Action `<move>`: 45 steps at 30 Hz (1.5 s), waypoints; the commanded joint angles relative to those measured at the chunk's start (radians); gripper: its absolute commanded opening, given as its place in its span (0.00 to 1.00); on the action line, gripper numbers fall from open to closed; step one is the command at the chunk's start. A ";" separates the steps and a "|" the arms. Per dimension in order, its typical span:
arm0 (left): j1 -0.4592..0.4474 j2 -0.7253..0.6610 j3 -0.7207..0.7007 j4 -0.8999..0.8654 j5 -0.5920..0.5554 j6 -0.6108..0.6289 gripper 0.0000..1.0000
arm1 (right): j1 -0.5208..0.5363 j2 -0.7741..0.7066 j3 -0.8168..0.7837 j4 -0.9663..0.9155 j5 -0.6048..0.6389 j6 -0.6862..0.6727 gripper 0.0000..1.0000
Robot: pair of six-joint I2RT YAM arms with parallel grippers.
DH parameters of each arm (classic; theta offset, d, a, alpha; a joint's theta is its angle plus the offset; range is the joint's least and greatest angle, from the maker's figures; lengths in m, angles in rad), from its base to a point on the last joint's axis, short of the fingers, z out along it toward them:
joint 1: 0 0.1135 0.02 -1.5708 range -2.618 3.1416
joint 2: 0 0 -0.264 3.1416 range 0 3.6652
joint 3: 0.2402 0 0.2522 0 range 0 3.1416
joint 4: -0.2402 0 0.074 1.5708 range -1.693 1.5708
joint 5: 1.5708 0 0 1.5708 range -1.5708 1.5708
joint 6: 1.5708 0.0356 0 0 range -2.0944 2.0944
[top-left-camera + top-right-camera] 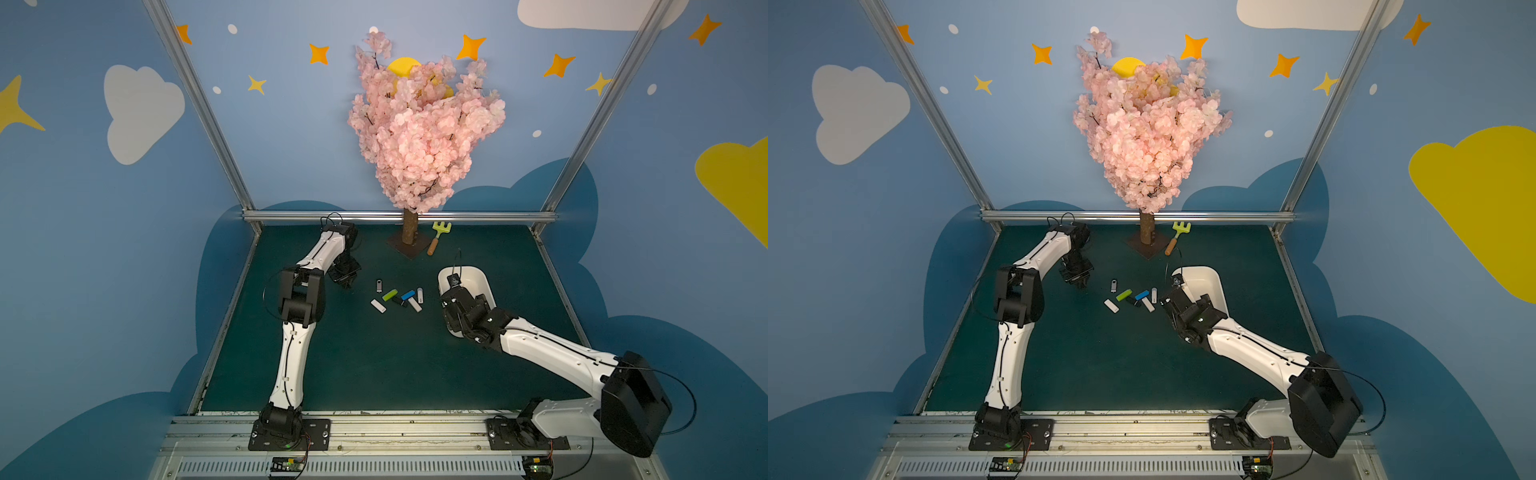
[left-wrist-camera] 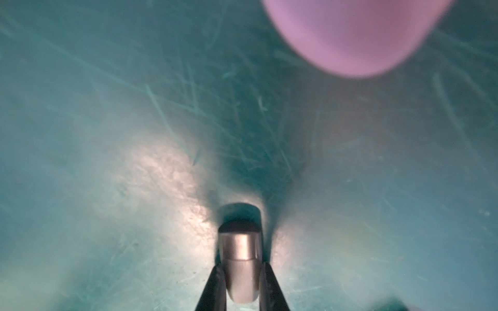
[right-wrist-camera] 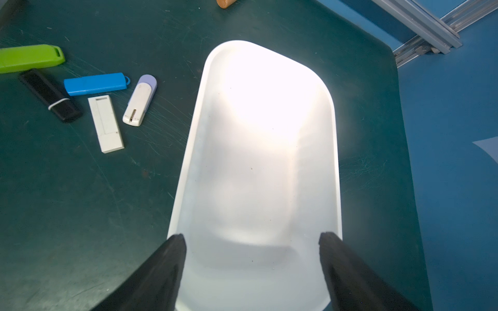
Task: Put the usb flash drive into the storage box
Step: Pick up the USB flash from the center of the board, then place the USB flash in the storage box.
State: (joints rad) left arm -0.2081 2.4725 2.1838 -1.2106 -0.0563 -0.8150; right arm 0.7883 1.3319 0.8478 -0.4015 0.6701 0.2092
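My left gripper needs to release the usb flash drive inside the white storage box, on its bottom toward the box's near end [image 1: 464, 316].
In the left wrist view a small black usb flash drive [image 2: 239, 247] sits between the black fingers of my left gripper [image 2: 242, 266], which is shut on it just above the green mat. In both top views that gripper [image 1: 345, 283] [image 1: 1079, 282] is left of a cluster of loose flash drives. The white storage box [image 1: 478, 276] [image 1: 1208, 282] lies on the right of the mat and looks empty. My right gripper [image 3: 252, 235] hangs over the near end of the storage box [image 3: 199, 107], open, with nothing between its fingers.
Several loose drives lie mid-mat: green [image 1: 390, 294], blue [image 1: 408, 295], black [image 3: 49, 94], white [image 3: 106, 123], white-lilac [image 3: 140, 101], silver-black [image 1: 378, 285]. A pink blossom tree [image 1: 409, 232] and toy rake [image 1: 436, 239] stand at the back. A blurred pink shape [image 2: 350, 35] shows in the left wrist view.
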 commanded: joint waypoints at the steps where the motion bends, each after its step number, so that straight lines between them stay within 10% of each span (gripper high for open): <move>1: -0.012 -0.021 -0.002 -0.012 -0.029 0.050 0.03 | 0.003 -0.008 0.019 -0.017 0.021 0.013 0.82; 16: -0.097 -0.337 -0.257 0.171 0.048 0.236 0.03 | -0.137 -0.095 -0.033 0.003 -0.169 0.088 0.83; 26: -0.383 -0.472 -0.316 0.253 0.159 0.274 0.03 | -0.426 -0.260 -0.163 0.039 -0.401 0.278 0.82; 45: -0.645 0.053 0.373 0.101 0.231 0.224 0.03 | -0.538 -0.421 -0.305 0.130 -0.419 0.373 0.80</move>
State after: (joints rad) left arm -0.8417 2.4859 2.4836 -1.0210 0.1574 -0.5842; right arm 0.2558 0.9184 0.5411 -0.2897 0.2596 0.5701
